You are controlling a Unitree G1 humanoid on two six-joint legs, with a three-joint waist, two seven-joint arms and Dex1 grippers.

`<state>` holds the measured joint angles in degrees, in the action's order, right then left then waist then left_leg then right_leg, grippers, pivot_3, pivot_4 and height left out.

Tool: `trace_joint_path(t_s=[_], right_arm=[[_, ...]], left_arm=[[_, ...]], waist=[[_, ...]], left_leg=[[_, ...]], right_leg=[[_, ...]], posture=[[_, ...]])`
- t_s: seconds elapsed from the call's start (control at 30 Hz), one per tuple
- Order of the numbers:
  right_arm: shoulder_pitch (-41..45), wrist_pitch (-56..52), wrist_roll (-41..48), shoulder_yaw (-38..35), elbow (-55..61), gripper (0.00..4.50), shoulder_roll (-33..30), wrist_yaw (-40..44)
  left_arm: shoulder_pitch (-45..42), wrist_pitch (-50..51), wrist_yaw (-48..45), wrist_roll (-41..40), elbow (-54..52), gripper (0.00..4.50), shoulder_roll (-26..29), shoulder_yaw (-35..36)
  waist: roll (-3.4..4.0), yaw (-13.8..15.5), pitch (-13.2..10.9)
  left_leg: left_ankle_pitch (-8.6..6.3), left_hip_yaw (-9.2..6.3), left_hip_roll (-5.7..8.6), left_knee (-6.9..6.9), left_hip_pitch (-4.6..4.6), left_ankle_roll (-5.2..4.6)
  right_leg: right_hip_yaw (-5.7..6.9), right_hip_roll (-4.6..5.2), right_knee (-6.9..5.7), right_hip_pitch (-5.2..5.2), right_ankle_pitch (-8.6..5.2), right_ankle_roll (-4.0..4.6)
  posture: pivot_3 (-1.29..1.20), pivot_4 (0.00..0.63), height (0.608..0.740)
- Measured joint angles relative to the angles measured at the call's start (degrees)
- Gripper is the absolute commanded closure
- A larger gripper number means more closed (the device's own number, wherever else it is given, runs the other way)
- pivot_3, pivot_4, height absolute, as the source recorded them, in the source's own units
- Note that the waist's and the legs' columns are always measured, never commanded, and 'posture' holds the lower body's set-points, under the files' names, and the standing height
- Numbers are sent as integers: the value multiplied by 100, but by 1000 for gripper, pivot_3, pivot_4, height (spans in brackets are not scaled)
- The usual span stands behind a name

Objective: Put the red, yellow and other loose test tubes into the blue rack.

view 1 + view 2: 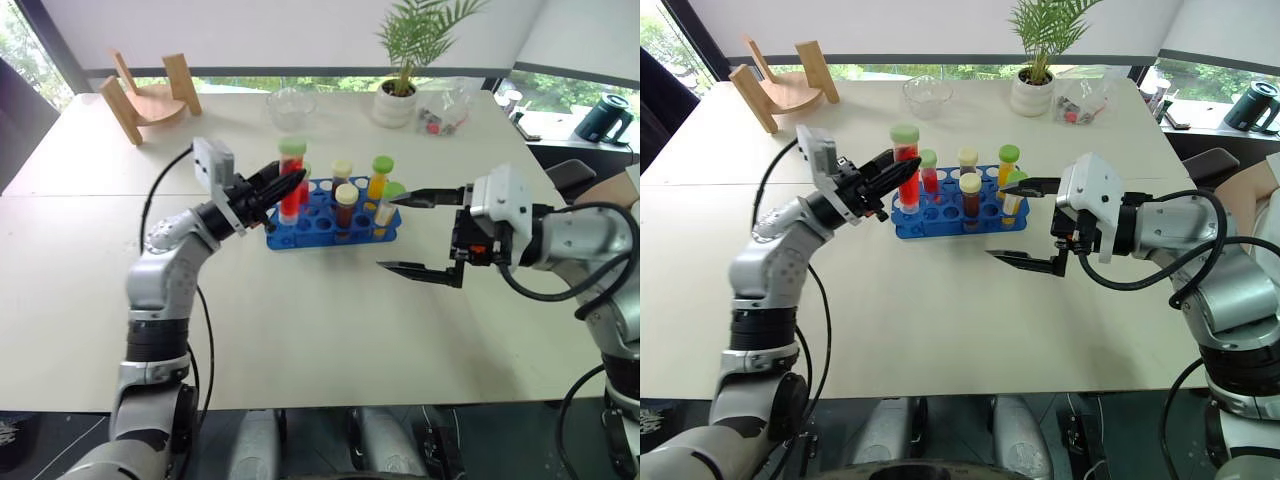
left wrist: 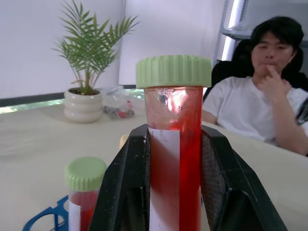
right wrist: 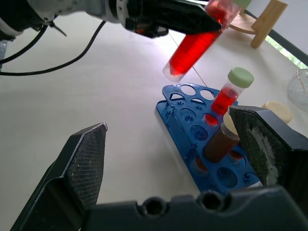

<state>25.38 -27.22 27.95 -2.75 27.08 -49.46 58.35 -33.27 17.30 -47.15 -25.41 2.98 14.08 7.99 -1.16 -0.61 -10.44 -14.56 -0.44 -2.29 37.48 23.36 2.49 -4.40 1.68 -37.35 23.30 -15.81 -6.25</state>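
My left gripper has a red test tube, now upright over the blue rack, to put down. Next, I set it in the blue rack (image 1: pixel 306 221), in front of the smaller red tube.
A test tube of red liquid with a green cap (image 1: pixel 291 208) hangs upright over the left end of the blue rack (image 1: pixel 320 228), clear of its holes. My left gripper (image 1: pixel 293 182) is shut on the tube's middle, and its black fingers (image 2: pixel 127 183) press both sides of the tube (image 2: pixel 175 144). Several capped tubes stand in the rack: a smaller red one (image 3: pixel 224 96), a maroon one with a cream cap (image 1: pixel 345 205), and an orange one with a green cap (image 1: pixel 379 178). My right gripper (image 1: pixel 386 232) stands open just right of the rack, empty.
At the table's far side stand a wooden stand (image 1: pixel 150 95), a glass bowl (image 1: pixel 291 105), a potted plant (image 1: pixel 400 90) and a clear bag (image 1: pixel 445 108). A dark kettle (image 1: pixel 605 118) sits far right. A person (image 2: pixel 260 101) sits beyond the table.
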Motion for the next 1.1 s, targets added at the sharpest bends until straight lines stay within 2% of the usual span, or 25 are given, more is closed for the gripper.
trace_joint_path(t_s=[0.17,0.63,1.1], right_arm=[[-118,-33,46,-60,121,0,-6,-124],[-349,-121,107,-204,366,0,-12,-362],[-466,-230,215,-262,531,0,-69,-476]], left_arm=[[-90,-1153,-17,329,1061,3718,-316,-183],[-382,-2754,-160,692,2654,3718,-534,-327],[-494,-3421,-291,744,3345,3718,-634,-325]], waist=[[0,-3,0],[0,-7,0],[0,-6,0]], left_leg=[[-3,-3,-1,-3,0,-5],[-4,-4,-1,-3,0,-7],[-4,-5,-1,-4,0,-7]], right_leg=[[1,-3,0,2,0,0],[2,-4,0,2,0,-1],[2,-5,1,1,0,-1]], posture=[[0,150,740],[0,150,740],[0,150,740]])
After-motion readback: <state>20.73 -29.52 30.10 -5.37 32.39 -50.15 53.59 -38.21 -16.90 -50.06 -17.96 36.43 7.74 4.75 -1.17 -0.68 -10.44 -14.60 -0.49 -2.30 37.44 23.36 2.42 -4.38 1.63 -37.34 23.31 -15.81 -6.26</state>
